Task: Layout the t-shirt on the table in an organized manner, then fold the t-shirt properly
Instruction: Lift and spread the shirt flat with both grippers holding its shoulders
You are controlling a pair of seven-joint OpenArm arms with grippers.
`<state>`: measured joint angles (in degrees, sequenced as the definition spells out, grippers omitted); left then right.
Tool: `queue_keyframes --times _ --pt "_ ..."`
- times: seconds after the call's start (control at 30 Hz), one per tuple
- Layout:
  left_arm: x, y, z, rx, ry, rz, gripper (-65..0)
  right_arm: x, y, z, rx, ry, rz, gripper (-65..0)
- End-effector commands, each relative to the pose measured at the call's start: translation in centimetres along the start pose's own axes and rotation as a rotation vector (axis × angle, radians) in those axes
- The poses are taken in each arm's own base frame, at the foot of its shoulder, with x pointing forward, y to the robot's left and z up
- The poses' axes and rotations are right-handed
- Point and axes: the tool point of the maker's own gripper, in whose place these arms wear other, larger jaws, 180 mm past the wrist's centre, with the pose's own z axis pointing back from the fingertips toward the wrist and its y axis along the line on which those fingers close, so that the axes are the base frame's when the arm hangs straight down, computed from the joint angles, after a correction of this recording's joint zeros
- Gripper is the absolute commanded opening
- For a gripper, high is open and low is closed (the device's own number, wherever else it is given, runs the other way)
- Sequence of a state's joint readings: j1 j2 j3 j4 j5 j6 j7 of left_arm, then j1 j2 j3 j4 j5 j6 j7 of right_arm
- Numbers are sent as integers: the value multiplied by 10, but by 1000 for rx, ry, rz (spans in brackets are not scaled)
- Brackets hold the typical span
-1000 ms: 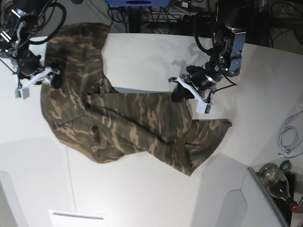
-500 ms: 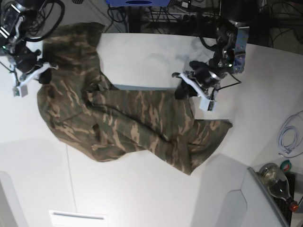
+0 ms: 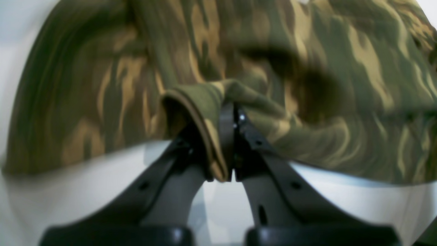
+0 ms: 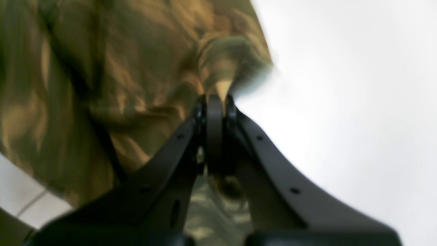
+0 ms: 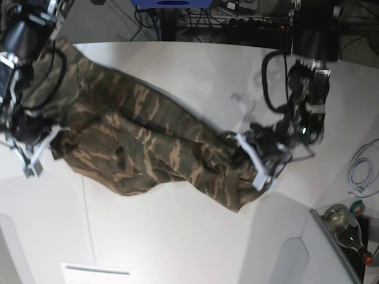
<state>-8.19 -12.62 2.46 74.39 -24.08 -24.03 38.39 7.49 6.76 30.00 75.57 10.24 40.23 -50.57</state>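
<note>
Next, my right gripper releases the edge of the t-shirt on the table (image 5: 34,110), just in front of the shirt's bunched end nearest my base. The t-shirt now lies bunched across the table.
The camouflage t-shirt (image 5: 148,142) lies bunched in a diagonal band across the white table (image 5: 177,236), from the far left corner to the right of centre. My left gripper (image 5: 240,155) is shut on a folded edge of the shirt at its right end; in the left wrist view (image 3: 234,114) the hem (image 3: 208,136) is pinched between the jaws. My right gripper (image 5: 50,139) is shut on the shirt's left edge; in the right wrist view (image 4: 218,99) a bunched tip of cloth (image 4: 232,54) sticks out past the jaws. Collar and label are not visible.
A glass bottle (image 5: 346,228) and a grey tray edge (image 5: 331,248) sit at the front right corner. A coiled white cable (image 5: 360,171) lies on the right. A white label (image 5: 98,272) is at the front. Cables and gear (image 5: 195,18) crowd the far edge.
Both grippers have moved toward the table's front, now both shut on the shirt. The shirt still stretches diagonally, and its front edge has hardly moved.
</note>
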Motion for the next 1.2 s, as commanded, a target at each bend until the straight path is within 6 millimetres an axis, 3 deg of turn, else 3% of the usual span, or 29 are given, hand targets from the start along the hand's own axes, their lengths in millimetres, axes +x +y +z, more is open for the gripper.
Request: queue_keyframes --times 0.0,0.13,0.23,0.33,0.47,0.53,0.6,0.67,0.7,0.73,0.83,0.9,1.03,1.17 --pt "33 0 -6 -15 -63 -19 -650 35 -13 1 -15 -63 9 -642" --pt "101 -4 -37 -44 -80 -70 -650 117 -33 0 -45 -159 84 -642" --pt "177 -6 -40 -47 -163 -88 -650 183 -52 30 -122 -254 168 -642" --pt "262 -17 -15 -48 -305 -154 -650 242 -78 91 -249 -379 233 -642" --pt "366 -44 55 -38 -552 -293 -650 304 -92 212 -485 -605 356 -642" --pt "391 -51 94 -22 -653 -321 -650 317 -86 269 -602 -702 426 -642" --pt "402 -47 125 7 -704 -318 -650 320 -68 318 -709 -787 493 -642" --pt "394 -32 140 35 -734 -276 -650 305 -55 342 -791 -815 532 -642" --pt "384 -22 144 50 -743 -250 -650 292 -56 348 -822 -813 520 -642" --pt "370 -15 143 62 -741 -226 -650 279 -61 342 -830 -777 505 -642" --pt "308 -8 125 75 -671 -188 -650 229 -75 280 -743 -614 429 -642" --pt "255 -4 109 88 -584 -169 -650 181 -72 230 -650 -502 358 -642" --pt "153 -7 72 61 -387 -81 -650 95 -50 144 -447 -363 239 -642" --pt "54 -6 43 34 -220 10 -650 20 -24 72 -258 -250 107 -642"
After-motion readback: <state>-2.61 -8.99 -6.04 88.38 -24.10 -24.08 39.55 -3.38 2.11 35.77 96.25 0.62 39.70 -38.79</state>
